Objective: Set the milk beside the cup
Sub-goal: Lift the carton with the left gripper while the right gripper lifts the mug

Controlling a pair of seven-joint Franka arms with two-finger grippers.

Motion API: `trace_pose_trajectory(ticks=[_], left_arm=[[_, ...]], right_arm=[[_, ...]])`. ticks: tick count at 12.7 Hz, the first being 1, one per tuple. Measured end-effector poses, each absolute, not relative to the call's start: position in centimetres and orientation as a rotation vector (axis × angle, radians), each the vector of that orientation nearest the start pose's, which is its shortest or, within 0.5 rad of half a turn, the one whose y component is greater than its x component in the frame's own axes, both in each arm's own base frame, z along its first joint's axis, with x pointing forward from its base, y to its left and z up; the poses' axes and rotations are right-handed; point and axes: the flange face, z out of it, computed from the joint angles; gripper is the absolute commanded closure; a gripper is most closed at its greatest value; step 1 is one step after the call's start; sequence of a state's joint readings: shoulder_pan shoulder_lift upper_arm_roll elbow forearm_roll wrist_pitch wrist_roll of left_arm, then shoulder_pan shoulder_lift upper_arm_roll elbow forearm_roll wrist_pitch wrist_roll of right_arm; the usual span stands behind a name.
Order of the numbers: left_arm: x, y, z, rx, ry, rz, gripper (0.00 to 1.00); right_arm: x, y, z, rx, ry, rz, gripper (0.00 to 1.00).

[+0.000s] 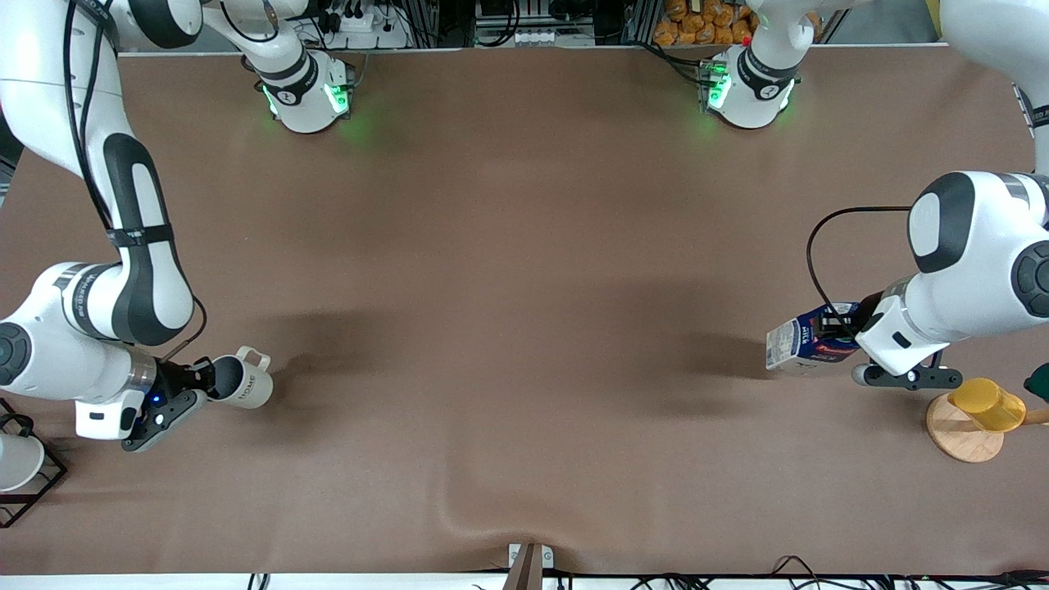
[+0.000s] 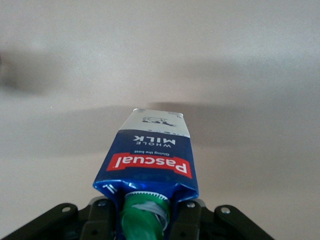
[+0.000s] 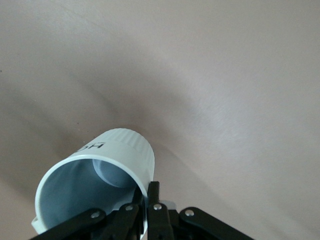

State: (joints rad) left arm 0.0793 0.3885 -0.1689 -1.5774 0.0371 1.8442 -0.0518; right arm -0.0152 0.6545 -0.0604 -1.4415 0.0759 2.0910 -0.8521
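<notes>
Next, my right gripper lets go of the cup on the open middle of the brown table cover [image 1: 503, 356], short of the cover's front wrinkle.
My left gripper [image 1: 844, 332] is shut on the top of the milk [image 1: 807, 338], a dark blue carton with a white lower part, tilted on its side above the table at the left arm's end. In the left wrist view the milk [image 2: 150, 160] points away from the gripper [image 2: 146, 215], its green cap between the fingers. My right gripper [image 1: 205, 378] is shut on the rim of the cup [image 1: 243, 383], an off-white mug tilted above the table at the right arm's end. The right wrist view shows the cup [image 3: 97, 180] with its rim pinched by the gripper [image 3: 148, 202].
A yellow cup [image 1: 987, 404] lies on a round wooden stand [image 1: 964, 434] near the left gripper. A black wire rack [image 1: 29, 483] with a white cup [image 1: 15, 460] stands at the right arm's end. The brown table cover [image 1: 524, 328] has a wrinkle near its front edge.
</notes>
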Motion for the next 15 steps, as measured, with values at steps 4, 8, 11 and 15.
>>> trace_pose_trajectory(ticks=[4, 8, 11, 15], left_arm=[[64.8, -4.4, 42.0, -3.149, 0.057, 0.218, 0.6], [64.4, -4.4, 42.7, -3.146, 0.058, 0.229, 0.6], [64.4, -4.5, 42.8, -3.146, 0.059, 0.23, 0.6], [64.3, -4.5, 42.8, -3.145, 0.059, 0.234, 0.6]], right_arm=[[72.2, -2.1, 32.7, -2.902, -1.238, -0.031, 1.0], [72.2, 2.9, 33.2, -2.846, -1.336, -0.041, 1.0], [72.4, 9.8, 32.6, -2.781, -1.468, -0.134, 1.0], [71.3, 20.7, 29.5, -2.684, -1.655, -0.253, 1.0]])
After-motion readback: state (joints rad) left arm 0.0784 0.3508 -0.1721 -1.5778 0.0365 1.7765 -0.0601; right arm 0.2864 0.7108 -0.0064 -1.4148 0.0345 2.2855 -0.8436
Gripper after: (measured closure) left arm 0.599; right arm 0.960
